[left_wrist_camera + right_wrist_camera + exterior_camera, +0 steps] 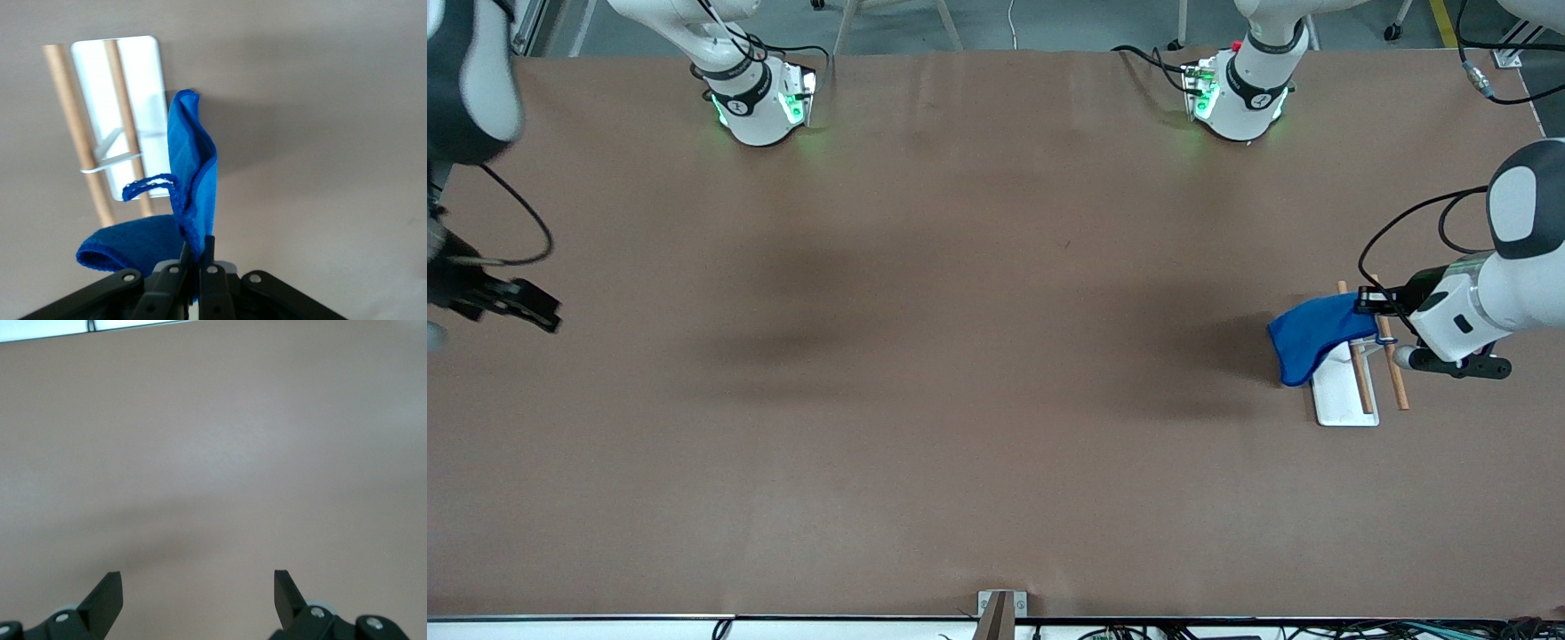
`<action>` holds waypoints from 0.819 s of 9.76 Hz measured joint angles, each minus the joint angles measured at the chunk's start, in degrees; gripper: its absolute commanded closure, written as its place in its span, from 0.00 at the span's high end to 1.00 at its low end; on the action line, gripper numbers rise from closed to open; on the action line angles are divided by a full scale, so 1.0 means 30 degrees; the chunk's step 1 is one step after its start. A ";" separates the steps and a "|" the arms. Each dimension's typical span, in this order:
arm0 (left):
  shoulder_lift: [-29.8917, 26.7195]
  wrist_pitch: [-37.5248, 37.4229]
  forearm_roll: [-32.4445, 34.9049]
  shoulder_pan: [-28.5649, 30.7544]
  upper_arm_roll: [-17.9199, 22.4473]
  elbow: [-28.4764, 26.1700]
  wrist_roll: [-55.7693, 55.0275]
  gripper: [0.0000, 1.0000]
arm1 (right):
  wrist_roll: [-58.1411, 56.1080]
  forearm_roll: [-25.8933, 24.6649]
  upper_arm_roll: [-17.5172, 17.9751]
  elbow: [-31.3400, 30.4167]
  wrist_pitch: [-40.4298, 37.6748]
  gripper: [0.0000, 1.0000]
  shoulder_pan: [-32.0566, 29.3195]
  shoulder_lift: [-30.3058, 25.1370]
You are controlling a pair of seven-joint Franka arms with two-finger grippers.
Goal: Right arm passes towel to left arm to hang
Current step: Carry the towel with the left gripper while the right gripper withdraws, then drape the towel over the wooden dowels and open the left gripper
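I will have my left gripper let go of the royal-blue towel so that it is draped across the middle of the rack's wooden rods (133, 152).
The royal-blue towel (1312, 336) hangs from my left gripper (1368, 301) over the rack at the left arm's end of the table. The rack has two wooden rods (1390, 356) on a white base (1343, 396). In the left wrist view my left gripper (198, 250) is shut on the towel (197, 167), whose loop (150, 185) dangles beside the rods (127, 113). One fold (127, 247) bulges out beside the fingers. My right gripper (511, 302) waits over the right arm's end of the table. In the right wrist view it (198, 587) is open and empty over bare table.
The table is covered in brown paper (960, 356). The two arm bases (760, 102) stand along its edge farthest from the front camera. A small bracket (1000, 613) sits at the edge nearest the front camera.
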 measured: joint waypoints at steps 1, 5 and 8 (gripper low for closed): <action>0.0311 0.0034 0.0308 0.0823 0.0030 0.0306 0.0150 0.00 | 0.0000 0.0294 -0.0208 0.1115 -0.1495 1.00 -0.0032 -0.0256; 0.1605 0.0667 0.0407 0.3519 0.0115 0.1134 0.0872 0.00 | -0.0023 0.1410 -0.0390 0.1306 -0.2743 1.00 0.0034 -0.1638; 0.2809 0.1953 0.0410 0.5233 0.0122 0.1522 0.2271 0.00 | -0.0024 0.1421 -0.0371 0.1091 -0.2575 1.00 0.0219 -0.1556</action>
